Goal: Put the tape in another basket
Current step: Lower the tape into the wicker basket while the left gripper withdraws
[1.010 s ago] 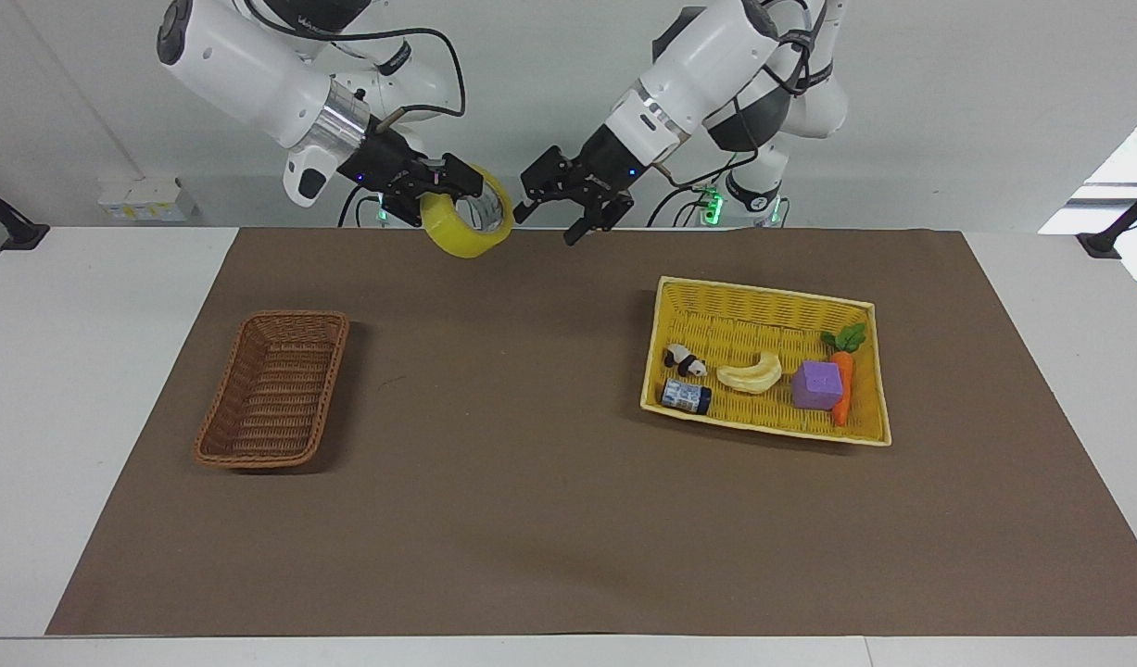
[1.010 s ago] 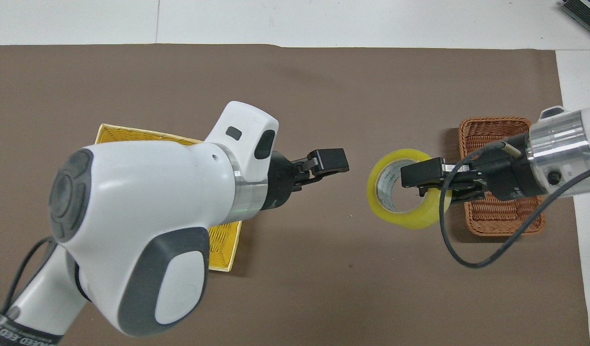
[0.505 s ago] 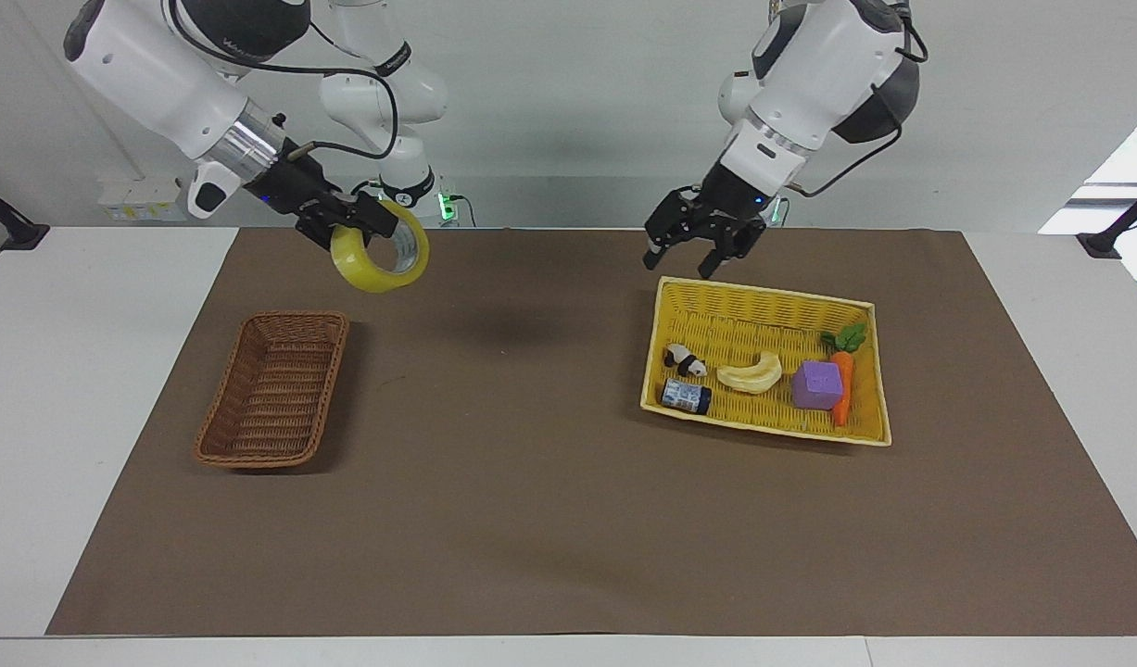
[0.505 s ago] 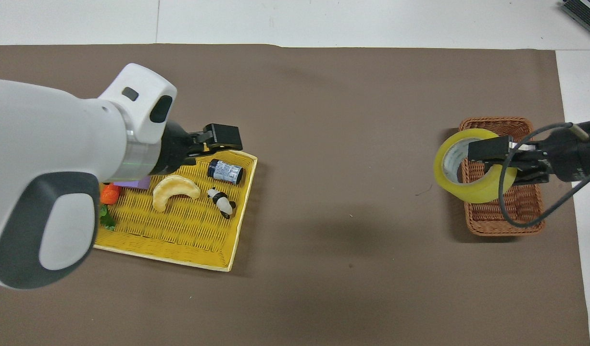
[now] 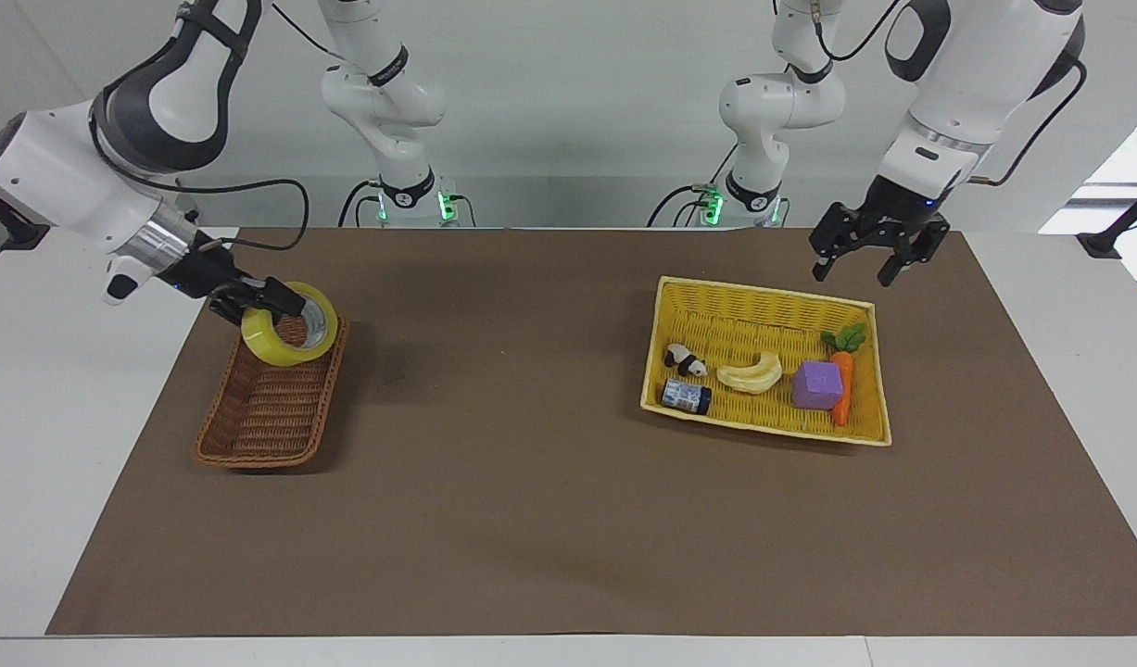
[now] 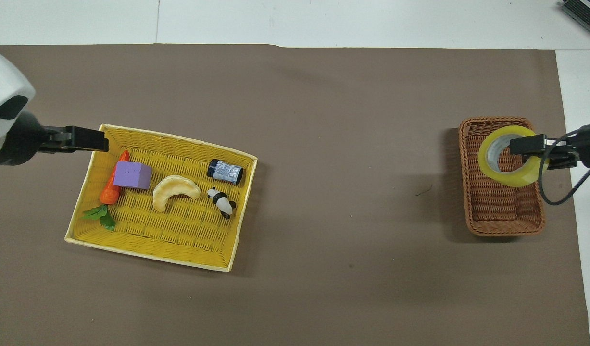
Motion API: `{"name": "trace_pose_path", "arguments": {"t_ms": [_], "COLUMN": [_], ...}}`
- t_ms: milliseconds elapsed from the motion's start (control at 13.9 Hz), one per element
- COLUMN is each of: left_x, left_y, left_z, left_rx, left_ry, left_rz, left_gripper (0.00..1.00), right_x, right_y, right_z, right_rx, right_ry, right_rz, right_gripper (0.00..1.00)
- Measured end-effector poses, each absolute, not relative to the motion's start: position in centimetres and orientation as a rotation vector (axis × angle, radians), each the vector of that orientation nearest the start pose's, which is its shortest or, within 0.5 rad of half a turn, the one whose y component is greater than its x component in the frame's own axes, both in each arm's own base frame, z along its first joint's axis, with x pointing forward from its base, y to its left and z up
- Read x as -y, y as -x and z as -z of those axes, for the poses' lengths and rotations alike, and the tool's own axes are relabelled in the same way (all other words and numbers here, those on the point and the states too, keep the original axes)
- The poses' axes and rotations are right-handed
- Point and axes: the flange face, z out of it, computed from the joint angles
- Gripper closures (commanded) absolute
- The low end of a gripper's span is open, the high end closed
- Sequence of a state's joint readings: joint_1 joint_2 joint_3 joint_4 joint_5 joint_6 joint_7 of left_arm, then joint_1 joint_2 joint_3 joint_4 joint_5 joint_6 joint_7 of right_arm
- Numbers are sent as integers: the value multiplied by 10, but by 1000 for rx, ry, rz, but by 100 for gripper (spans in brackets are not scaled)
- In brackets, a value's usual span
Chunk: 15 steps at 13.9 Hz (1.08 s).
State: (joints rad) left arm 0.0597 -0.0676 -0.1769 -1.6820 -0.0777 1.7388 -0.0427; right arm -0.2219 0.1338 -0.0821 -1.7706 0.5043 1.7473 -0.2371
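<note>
Next, my right gripper sets the yellow tape roll down near the middle of the small brown wicker basket (image 6: 501,190). The roll now hangs well above that basket.
The yellow tape roll (image 5: 260,348) is held in my right gripper (image 5: 273,298), which is shut on its rim. It hangs well above the small brown wicker basket (image 5: 253,456) at the right arm's end of the mat. The roll does not touch the basket. In the overhead view the tape (image 6: 513,179) and right gripper (image 6: 528,153) cover part of the basket (image 6: 506,230). My left gripper (image 5: 853,270) is open and empty, in the air over the mat by the yellow basket's corner; it also shows in the overhead view (image 6: 102,142).
The large yellow basket (image 5: 763,310) lies toward the left arm's end. It holds a banana (image 5: 751,373), a purple block (image 5: 816,384), a carrot (image 5: 843,380), a toy panda (image 5: 685,359) and a small dark jar (image 5: 686,396). A brown mat (image 5: 531,482) covers the table.
My right gripper carried the tape from above the mat's middle toward the right arm's end and down over the wicker basket. My left gripper swung away toward the left arm's end.
</note>
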Motion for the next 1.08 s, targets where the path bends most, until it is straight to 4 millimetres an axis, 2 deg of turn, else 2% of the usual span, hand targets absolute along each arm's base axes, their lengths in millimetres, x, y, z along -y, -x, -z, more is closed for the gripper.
{"name": "trace_pose_path", "arguments": {"t_ms": [144, 361, 577, 722, 1082], "left_x": [55, 46, 31, 31, 31], "left_y": [-538, -531, -537, -538, -540], "left_z": [-640, -654, -654, -652, -653], "left_rx": [-122, -107, -73, -73, -74], "left_ry": [3141, 3124, 3129, 3130, 3130], "left_rz": [139, 34, 1, -7, 15], "left_gripper": [0, 0, 0, 0, 0], "right_x": [138, 145, 174, 190, 180], "right_y": [-573, -570, -564, -556, -555], "right_z": [-474, -458, -416, -393, -368], "right_rx": [-260, -229, -147, -148, -153], "right_ry": [2641, 2682, 2692, 2692, 2701], "right_rz": [-36, -79, -107, -107, -107], "right_gripper": [100, 100, 100, 100, 100]}}
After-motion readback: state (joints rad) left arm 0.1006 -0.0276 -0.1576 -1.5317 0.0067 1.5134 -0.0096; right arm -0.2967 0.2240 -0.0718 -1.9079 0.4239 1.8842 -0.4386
